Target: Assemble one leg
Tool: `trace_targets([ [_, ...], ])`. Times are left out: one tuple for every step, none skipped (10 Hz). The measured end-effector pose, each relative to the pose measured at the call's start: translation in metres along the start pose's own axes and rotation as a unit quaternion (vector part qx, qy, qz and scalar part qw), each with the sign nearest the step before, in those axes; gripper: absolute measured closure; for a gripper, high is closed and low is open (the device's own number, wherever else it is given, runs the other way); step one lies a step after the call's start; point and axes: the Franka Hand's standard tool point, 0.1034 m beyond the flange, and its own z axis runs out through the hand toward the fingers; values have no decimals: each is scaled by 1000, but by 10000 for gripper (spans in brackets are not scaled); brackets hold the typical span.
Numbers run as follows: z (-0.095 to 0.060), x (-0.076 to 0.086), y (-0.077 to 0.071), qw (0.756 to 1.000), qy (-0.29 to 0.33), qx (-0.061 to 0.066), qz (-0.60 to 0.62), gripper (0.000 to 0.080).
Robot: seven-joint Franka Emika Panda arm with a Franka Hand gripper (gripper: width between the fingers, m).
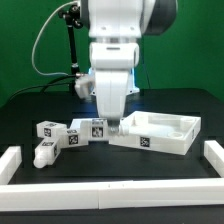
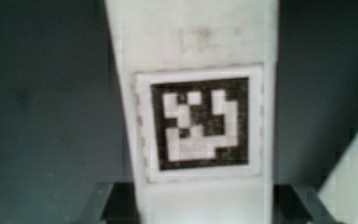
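Next, I release the white leg on the black table (image 1: 89, 125) between the other tagged legs and the white tray.
In the wrist view a white leg (image 2: 194, 90) with a black-and-white tag on its face runs lengthwise between my gripper's (image 2: 202, 208) dark fingers (image 2: 126, 202), which press against its two sides. In the exterior view my gripper (image 1: 112, 122) is low over the black table, right at the left corner of the white tray-shaped part (image 1: 185, 130). The held leg sticks out there to the left of the hand. Three more tagged legs (image 1: 72, 131) lie in a row to the exterior view's left of the gripper.
Another leg (image 1: 42, 154) lies nearer the front on the exterior view's left. White rails stand at the left (image 1: 10, 165) and right (image 1: 213, 157) table edges. A black stand with a cable (image 1: 72, 50) rises behind the arm.
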Motion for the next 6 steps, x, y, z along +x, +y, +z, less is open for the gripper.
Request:
trace_targets([
  [-3,-10,-18,1000,2,0,19,513],
  [-6,-19,-33,996,9,-13,86,512],
  [-5,-20,-39,996,8,-9,85,512],
  [-5,-20,-38,996,8,-9,85,512],
  [-4,-20,-38,996,8,-9,86,512],
  [-5,-21,-42,996,8,-8,83,512],
])
